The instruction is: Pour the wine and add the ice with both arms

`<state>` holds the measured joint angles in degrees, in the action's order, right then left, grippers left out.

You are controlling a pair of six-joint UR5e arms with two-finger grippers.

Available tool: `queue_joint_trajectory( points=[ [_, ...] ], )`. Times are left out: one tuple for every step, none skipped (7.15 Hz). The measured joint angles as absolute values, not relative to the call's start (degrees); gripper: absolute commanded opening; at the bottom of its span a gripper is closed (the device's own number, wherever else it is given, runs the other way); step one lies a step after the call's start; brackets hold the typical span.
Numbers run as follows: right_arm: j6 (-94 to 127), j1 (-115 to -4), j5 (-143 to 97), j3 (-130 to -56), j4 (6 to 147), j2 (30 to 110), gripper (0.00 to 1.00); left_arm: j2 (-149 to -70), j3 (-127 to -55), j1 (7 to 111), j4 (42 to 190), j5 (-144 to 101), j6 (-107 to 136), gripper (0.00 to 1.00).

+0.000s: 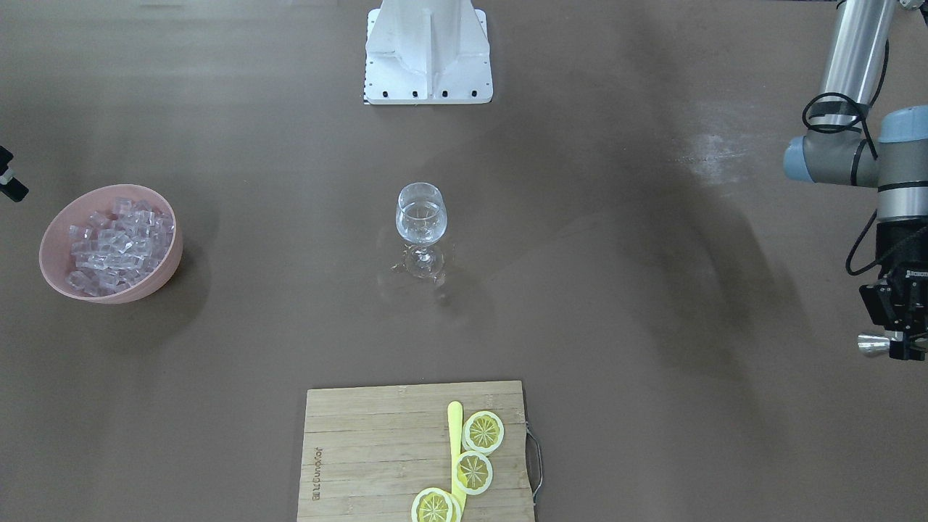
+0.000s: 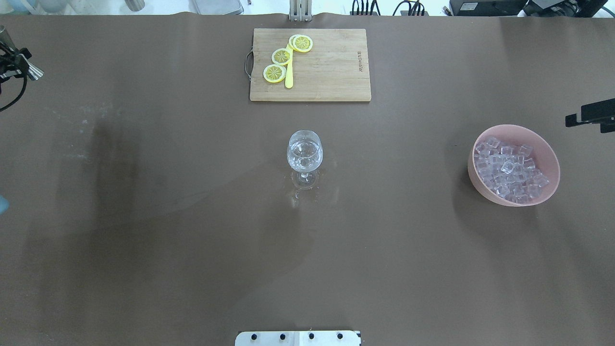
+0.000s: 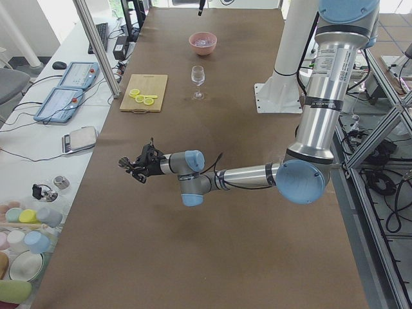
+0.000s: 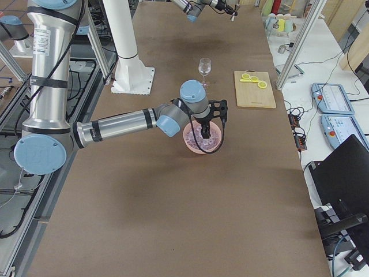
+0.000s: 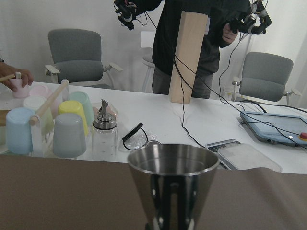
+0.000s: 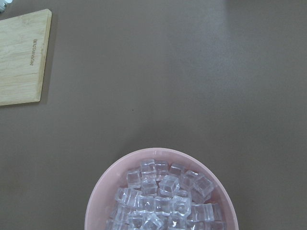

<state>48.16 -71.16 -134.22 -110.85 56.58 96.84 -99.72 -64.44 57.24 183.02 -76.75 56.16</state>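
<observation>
I need to let go of the steel jigger, now held upright at the table's end, with my left gripper on the bare brown table (image 1: pixel 799 368), well away from the cutting board's metal handle.
A stemmed wine glass (image 1: pixel 420 217) (image 2: pixel 304 153) stands mid-table with clear wine (image 1: pixel 420 219) in its bowl. My left gripper (image 1: pixel 902 341) (image 2: pixel 17 65) hovers far off at the table's left end, shut on a steel jigger (image 1: pixel 872 345) (image 5: pixel 172 177) held upright; I cannot tell whether the jigger holds liquid. The ice (image 2: pixel 509 170) (image 6: pixel 163 199) fills a pink bowl (image 2: pixel 552 158) (image 6: pixel 98 196). My right gripper (image 2: pixel 591 115) hangs above the bowl's far side. Its fingers do not show in the right wrist view, and I cannot tell whether they are open or shut.
A wooden cutting board (image 2: pixel 331 72) (image 1: pixel 362 449) with four lemon slices (image 2: pixel 281 56) and a yellow knife lies at the operators' edge. A wet patch (image 2: pixel 300 192) surrounds the glass foot. Beyond the operators' edge, a side table holds cups (image 5: pixel 67 129), and a person (image 5: pixel 211 43) stands behind it.
</observation>
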Motion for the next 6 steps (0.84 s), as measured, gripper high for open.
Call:
queue_joint_trajectory(
  points=[
    [48.2, -70.8, -134.1, -110.9, 56.5, 96.8, 1.0, -99.9, -64.0, 55.9, 181.7, -75.8, 56.0, 0.0],
    [48.2, -70.7, -134.1, -110.9, 56.5, 96.8, 1.0, -100.0, -63.7, 55.3, 180.2, -75.6, 56.0, 0.0],
    [48.2, -70.6, -134.0, -110.8, 56.6, 96.8, 1.0, -100.3, -63.5, 55.0, 178.7, -75.7, 55.9, 0.0],
    [48.2, -70.6, -134.0, -110.8, 56.6, 96.8, 1.0, -100.5, -63.2, 54.8, 177.3, -75.9, 55.9, 0.0],
    [48.3, -70.6, -134.0, -110.8, 56.6, 96.8, 1.0, -100.9, -63.1, 54.3, 175.5, -76.0, 55.9, 0.0],
    [48.3, -70.6, -134.0, -110.7, 56.6, 96.8, 0.99, -101.4, -63.1, 53.9, 173.8, -76.2, 56.0, 0.0]
  ],
)
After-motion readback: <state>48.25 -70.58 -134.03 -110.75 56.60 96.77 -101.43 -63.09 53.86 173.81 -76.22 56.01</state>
